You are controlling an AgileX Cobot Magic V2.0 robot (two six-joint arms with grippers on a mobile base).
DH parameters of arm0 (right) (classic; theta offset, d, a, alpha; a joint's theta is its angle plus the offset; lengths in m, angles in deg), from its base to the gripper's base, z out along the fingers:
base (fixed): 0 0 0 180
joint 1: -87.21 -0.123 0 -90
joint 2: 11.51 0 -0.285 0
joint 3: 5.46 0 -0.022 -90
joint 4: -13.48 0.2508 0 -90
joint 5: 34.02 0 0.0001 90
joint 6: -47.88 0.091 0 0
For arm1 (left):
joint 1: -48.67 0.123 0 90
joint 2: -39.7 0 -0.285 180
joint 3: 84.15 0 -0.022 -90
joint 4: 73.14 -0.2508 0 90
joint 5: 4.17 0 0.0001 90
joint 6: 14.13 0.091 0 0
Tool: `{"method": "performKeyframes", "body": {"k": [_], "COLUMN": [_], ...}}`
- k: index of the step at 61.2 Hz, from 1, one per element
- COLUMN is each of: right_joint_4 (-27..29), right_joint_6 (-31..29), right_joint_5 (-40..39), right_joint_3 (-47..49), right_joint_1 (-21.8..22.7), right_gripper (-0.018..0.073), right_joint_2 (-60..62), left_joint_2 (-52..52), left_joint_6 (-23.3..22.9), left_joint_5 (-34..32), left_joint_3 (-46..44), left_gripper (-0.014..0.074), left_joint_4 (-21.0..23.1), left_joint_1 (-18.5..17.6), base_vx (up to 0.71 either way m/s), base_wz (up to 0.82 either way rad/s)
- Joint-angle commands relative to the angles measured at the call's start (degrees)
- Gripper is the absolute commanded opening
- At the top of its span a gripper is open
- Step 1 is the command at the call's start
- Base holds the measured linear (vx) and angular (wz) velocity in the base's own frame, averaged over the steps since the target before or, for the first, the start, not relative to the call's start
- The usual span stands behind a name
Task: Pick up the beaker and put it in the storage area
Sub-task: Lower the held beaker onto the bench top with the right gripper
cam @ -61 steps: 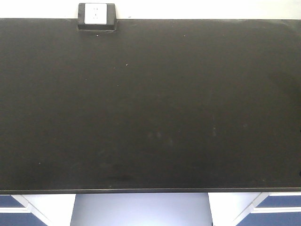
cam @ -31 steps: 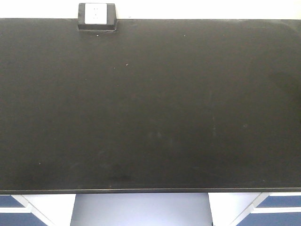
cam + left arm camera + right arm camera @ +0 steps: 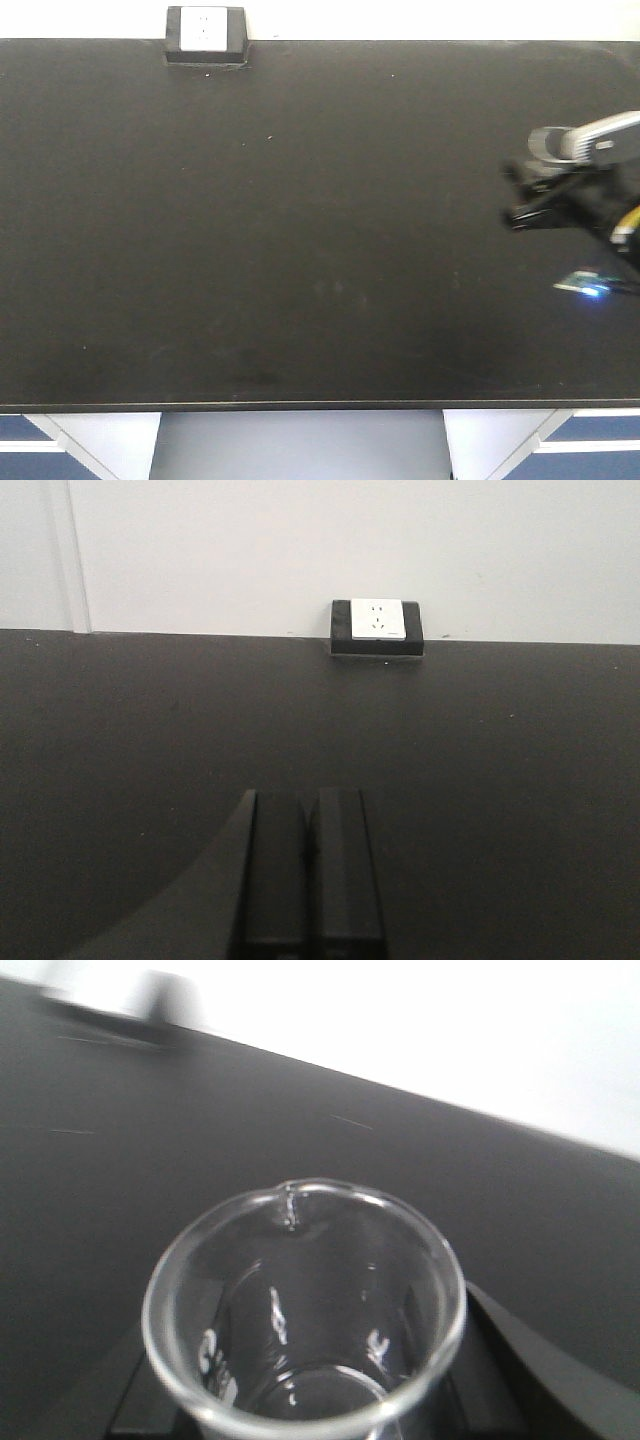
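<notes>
My right gripper is holding the beaker. It will set the beaker down and let go of it on the black benchtop (image 3: 459, 240) between the bluish glint and the benchtop's centre.
The beaker (image 3: 305, 1305) is clear glass with a pour spout on its far rim and white marks on its wall. It stands upright between the dark fingers (image 3: 500, 1355) of my right gripper (image 3: 308, 1385), which is shut on it above the black benchtop. In the front view the right gripper (image 3: 520, 197) hovers over the right part of the bench's matte black top (image 3: 300, 220); the glass itself is hard to make out there. My left gripper (image 3: 305, 815) is shut and empty, out of the front view.
A small black box with a white face (image 3: 205, 36) sits at the back edge, left of centre; it also shows in the left wrist view (image 3: 377, 627) against the white wall. A small blue light shines on the right arm.
The right arm has come into the front view from the right edge, carrying the beaker over the benchtop. Before, no arm showed there.
</notes>
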Motion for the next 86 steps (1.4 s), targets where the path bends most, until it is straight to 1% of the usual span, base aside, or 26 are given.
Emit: {"method": "performKeyframes", "body": {"k": [1,3,7,15,21,29,40,46,54,62,68,71,75,86], "right_joint_4": [-10.4,-10.7,-9.3,-3.5,-0.3,2.4,2.7,2.9,5.2,4.8,4.6,4.6,4.6,4.7], "right_joint_6": [2.5,2.2,2.1,2.0,0.2,-4.2,-8.2,-8.5,-8.6,-8.6,-8.3,-8.2,-8.2,-7.7], "right_joint_5": [-16.3,-18.5,-21.7,-28.2,-31.4,-32.6,-34.7,-35.4,-35.4,-35.4,-35.5,-35.5,-35.5,-35.5], "right_joint_3": [4.3,5.1,6.0,6.5,6.5,6.5,6.5,6.5,6.5,6.5,6.5,6.5,6.5,6.3], "right_joint_1": [0.1,0.1,0.1,0.1,0.1,0.1,0.1,0.1,0.1,0.1,0.1,0.1,0.1,0.1], "right_gripper": [0.0,0.0,0.0,0.0,0.0,0.0,0.0,0.0,0.0001,0.0016,0.0061,0.0098,0.016,0.0385], "right_joint_2": [-6.4,-9.2,-13.6,-20.8,-24.5,-28.8,-32.8,-34.3,-35.9,-36.7,-36.7,-36.7,-36.7,-36.7], "left_joint_2": [1.0,1.0,1.0,1.0,1.0,1.0,1.0,1.0,1.0,1.0,1.0,1.0,1.0,1.0], "left_joint_6": [-0.3,-0.3,-0.3,-0.3,-0.3,-0.3,-0.3,-0.3,-0.3,-0.3,-0.3,-0.3,-0.3,-0.3], "left_joint_5": [-4.9,-4.9,-4.9,-4.9,-4.9,-4.9,-4.9,-4.9,-4.9,-4.9,-4.9,-4.9,-4.9,-4.9], "left_joint_3": [1.3,1.3,1.3,1.3,1.3,1.3,1.3,1.3,1.3,1.3,1.3,1.3,1.3,1.3], "left_gripper": [-0.0008,-0.0008,-0.0008,-0.0008,-0.0008,-0.0008,-0.0008,-0.0008,-0.0008,-0.0008,-0.0008,-0.0008,-0.0008,-0.0008], "left_joint_4": [0.3,0.3,0.3,0.3,0.3,0.3,0.3,0.3,0.3,0.3,0.3,0.3,0.3,0.3], "left_joint_1": [-0.4,-0.4,-0.4,-0.4,-0.4,-0.4,-0.4,-0.4,-0.4,-0.4,-0.4,-0.4,-0.4,-0.4], "base_vx": [0.0,0.0,0.0,0.0,0.0,0.0,0.0,0.0,0.0,0.0,0.0,0.0,0.0,0.0], "base_wz": [0.0,0.0,0.0,0.0,0.0,0.0,0.0,0.0,0.0,0.0,0.0,0.0,0.0,0.0]}}
